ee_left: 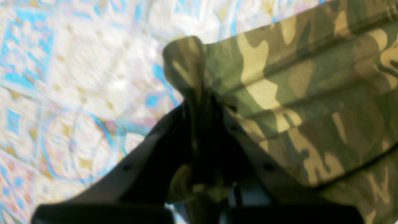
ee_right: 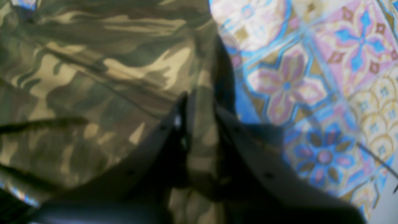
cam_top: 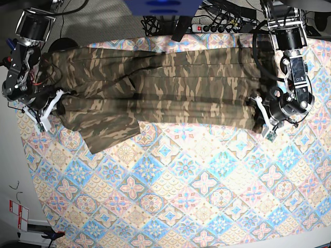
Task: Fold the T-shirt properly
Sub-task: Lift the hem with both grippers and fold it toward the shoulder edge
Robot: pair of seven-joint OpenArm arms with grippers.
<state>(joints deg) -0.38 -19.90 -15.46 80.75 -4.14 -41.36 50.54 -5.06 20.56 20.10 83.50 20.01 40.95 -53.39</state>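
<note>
My right gripper should next release the T-shirt's edge on the folds point(cam_top: 65, 70) closest to my base, near the corner of the table on my side.
The camouflage T-shirt point(cam_top: 165, 88) lies stretched in long folds across the far part of the table, between the two arms. My left gripper point(cam_top: 260, 116) is shut on the shirt's right edge. In the left wrist view, a corner of the T-shirt point(ee_left: 298, 93) bunches up out of the left gripper point(ee_left: 202, 96). My right gripper point(cam_top: 53, 106) is shut on the shirt's left edge. In the right wrist view, a strip of the T-shirt point(ee_right: 93, 81) runs between the fingers of the right gripper point(ee_right: 199, 105). One sleeve point(cam_top: 108, 132) spreads toward the near left.
A pastel diamond-patterned tablecloth point(cam_top: 196, 186) covers the table in front of the shirt. A power strip and cables point(cam_top: 217, 23) sit behind the far edge. The table's left edge point(cam_top: 31, 170) runs close to the right arm.
</note>
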